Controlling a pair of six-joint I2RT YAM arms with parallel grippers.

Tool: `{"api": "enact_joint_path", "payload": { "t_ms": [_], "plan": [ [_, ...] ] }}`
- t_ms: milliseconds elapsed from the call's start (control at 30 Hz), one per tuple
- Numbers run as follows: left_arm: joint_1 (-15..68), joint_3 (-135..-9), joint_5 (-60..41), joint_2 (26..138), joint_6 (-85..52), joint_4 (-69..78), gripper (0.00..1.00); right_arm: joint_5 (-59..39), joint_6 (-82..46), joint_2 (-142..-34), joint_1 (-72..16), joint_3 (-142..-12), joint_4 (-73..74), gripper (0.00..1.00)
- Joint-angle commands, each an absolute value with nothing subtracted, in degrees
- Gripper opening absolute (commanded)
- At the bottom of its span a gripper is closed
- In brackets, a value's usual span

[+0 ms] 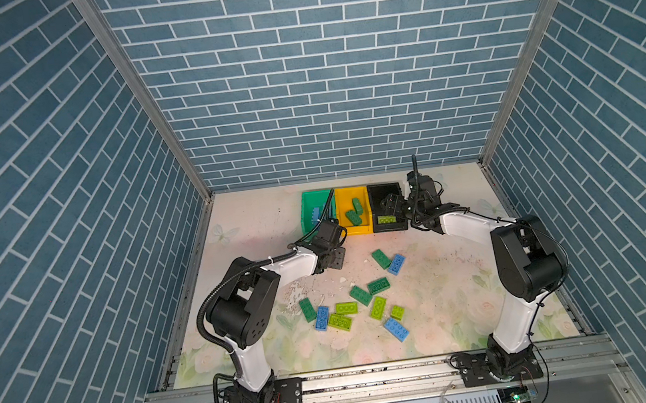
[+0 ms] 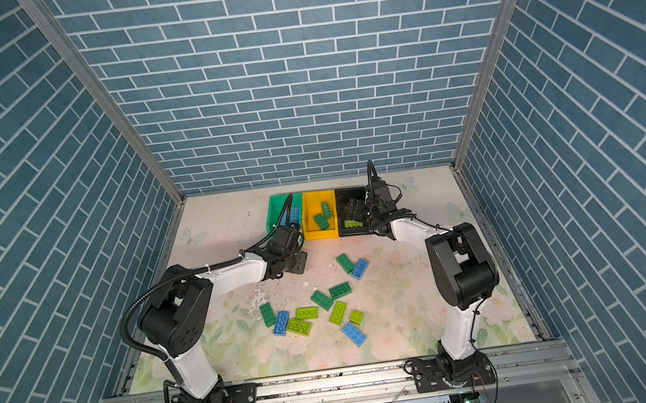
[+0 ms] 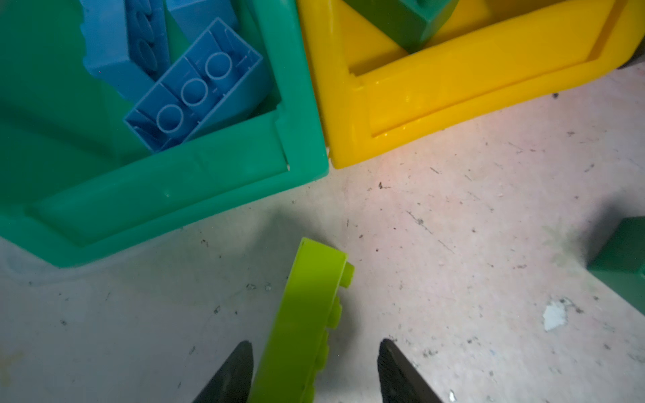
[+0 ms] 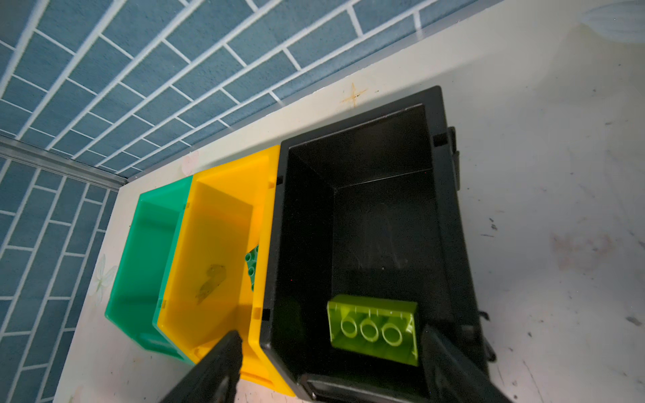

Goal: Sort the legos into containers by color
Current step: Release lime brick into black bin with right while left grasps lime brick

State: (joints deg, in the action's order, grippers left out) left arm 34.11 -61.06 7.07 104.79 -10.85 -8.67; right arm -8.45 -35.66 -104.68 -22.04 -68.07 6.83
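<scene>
My right gripper is to close next on the long sides (image 1: pixel 397 264) of the light blue lego beside the dark green lego that is nearest the black container.
Three containers stand in a row at the back: green (image 1: pixel 306 213), yellow (image 1: pixel 358 229) and black (image 1: pixel 389 226). Light blue legos (image 3: pixel 195 90) lie in the green one and dark green legos (image 1: pixel 353 216) in the yellow one. A lime lego (image 4: pixel 373 328) lies underside up in the black one. My right gripper (image 4: pixel 331 333) hangs open above it, empty. My left gripper (image 3: pixel 314 343) is in front of the green container, open around a lime lego (image 3: pixel 307 307) on its side. That lego touches one finger, with a gap to the other. Several loose legos (image 1: pixel 360 295) lie mid-table.
The loose bricks are light blue (image 1: pixel 397 329), dark green (image 1: pixel 380 258) and lime (image 1: pixel 378 308), spread between the two arm bases. A dark green brick (image 3: pixel 621 254) lies close to the left gripper. The back wall (image 1: pixel 337 125) stands right behind the containers.
</scene>
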Motion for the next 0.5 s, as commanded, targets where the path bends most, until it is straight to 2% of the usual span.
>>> {"api": "enact_joint_path", "payload": {
  "t_ms": [0, 467],
  "plan": [
    [33.95, -62.24, 8.09, 105.59, -10.45, -7.7, 0.58, -9.05, -34.81, -101.22, -21.75, -68.2, 6.97, 0.81],
    [33.75, -63.47, 8.79, 107.32, -10.42, -9.17, 0.37, -7.44, -31.6, -90.88, -21.71, -59.23, 5.42, 0.81]
  ]
}}
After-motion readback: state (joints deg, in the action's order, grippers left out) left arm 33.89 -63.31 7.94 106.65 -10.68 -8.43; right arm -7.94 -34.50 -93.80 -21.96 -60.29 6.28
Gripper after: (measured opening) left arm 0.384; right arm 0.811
